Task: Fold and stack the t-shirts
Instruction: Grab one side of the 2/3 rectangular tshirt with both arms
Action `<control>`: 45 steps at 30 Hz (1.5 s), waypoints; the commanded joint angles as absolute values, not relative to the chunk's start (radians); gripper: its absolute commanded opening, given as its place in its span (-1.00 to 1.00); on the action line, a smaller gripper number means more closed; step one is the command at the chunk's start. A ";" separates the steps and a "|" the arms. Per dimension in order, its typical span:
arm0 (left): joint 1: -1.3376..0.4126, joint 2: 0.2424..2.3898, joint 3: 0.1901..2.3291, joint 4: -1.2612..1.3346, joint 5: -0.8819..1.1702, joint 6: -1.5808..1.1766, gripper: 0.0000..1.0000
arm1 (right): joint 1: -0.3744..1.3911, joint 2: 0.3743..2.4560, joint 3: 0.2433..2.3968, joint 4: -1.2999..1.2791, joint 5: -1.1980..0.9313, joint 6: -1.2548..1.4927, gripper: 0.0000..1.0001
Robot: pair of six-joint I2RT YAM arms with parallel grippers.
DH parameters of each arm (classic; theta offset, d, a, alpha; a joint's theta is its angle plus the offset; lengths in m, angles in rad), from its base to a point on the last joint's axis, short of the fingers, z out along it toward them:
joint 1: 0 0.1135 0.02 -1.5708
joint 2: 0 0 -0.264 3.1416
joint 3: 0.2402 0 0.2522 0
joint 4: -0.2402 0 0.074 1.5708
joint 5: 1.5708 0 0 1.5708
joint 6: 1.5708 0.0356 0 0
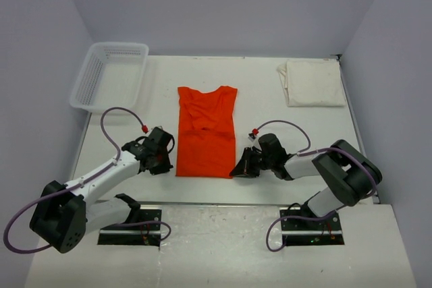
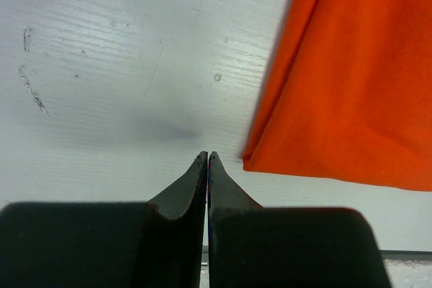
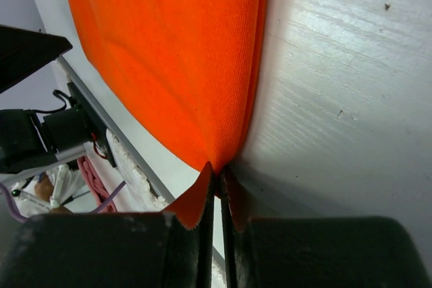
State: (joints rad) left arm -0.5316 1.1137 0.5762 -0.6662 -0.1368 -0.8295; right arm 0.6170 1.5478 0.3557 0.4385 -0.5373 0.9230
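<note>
My shut left gripper is beside the orange-red t-shirt's loose near corner; it should open and pinch that corner (image 1: 177,175) before both grippers fold.
The orange-red t-shirt (image 1: 206,133) lies flat at the table's middle, folded into a long strip with its neck at the far end. My left gripper (image 1: 168,165) is shut and empty low over the table, just left of the shirt's near-left corner (image 2: 351,79); its tips (image 2: 207,155) stand a little apart from the cloth. My right gripper (image 1: 237,171) is at the near-right corner, and its tips (image 3: 217,170) pinch that corner of the orange cloth (image 3: 175,59). The cream-white t-shirt (image 1: 312,82) lies folded at the far right.
A white lattice basket (image 1: 118,45) stands at the far left corner. The table's near edge and the arm bases lie just behind both grippers. Walls close in the table on the left, right and back.
</note>
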 commanded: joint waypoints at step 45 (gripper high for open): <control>-0.477 1.069 0.419 -0.476 0.097 -0.848 -0.03 | 0.627 1.575 0.331 0.387 -0.465 0.862 -1.00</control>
